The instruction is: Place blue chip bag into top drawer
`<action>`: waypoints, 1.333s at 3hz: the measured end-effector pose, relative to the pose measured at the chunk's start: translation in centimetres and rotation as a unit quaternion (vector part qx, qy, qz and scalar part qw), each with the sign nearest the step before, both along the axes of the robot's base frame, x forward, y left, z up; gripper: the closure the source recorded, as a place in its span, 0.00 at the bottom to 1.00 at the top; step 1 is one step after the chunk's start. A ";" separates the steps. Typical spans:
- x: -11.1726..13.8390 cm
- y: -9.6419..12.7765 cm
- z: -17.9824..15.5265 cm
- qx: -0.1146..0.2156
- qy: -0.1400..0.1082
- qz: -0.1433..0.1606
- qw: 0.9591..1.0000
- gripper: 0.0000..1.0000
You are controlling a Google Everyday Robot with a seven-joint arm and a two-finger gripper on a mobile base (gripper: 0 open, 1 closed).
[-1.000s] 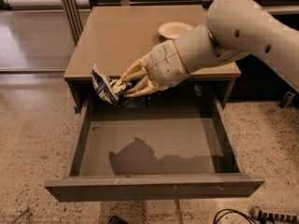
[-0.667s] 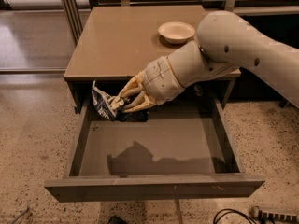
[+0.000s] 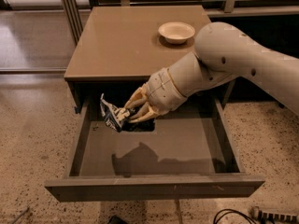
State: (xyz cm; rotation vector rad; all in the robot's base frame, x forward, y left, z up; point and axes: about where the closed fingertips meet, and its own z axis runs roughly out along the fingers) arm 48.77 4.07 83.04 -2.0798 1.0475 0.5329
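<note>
I need to release the blue chip bag near the middle of the open top drawer's bottom (image 3: 144, 146).
The top drawer (image 3: 154, 188) is pulled wide open below the tan cabinet top (image 3: 126, 41). My gripper (image 3: 129, 113) reaches over the drawer's back left part from the right. It is shut on the blue chip bag (image 3: 112, 116), a crinkled dark blue foil bag with white lettering. The bag hangs in the air, well above the drawer's floor near the back left corner.
A white bowl (image 3: 176, 31) stands on the cabinet top at the back right. My white arm (image 3: 243, 64) crosses over the drawer's right side. Cables (image 3: 233, 216) lie on the speckled floor at the lower right. Metal legs (image 3: 70, 8) stand behind the cabinet.
My gripper has moved down a little with the bag, still well above the drawer floor. The arm has swung lower.
</note>
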 end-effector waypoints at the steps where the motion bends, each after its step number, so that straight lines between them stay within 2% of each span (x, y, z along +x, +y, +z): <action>1: 0.6 0.0 -3.3 0.018 0.013 0.006 1.000 1.00; 2: 1.8 -0.8 -8.6 0.017 0.029 0.001 0.999 1.00; 3: 2.9 -1.8 -12.5 -0.025 0.029 -0.016 0.999 1.00; 4: 3.5 -3.0 -15.5 -0.089 0.020 -0.044 0.995 1.00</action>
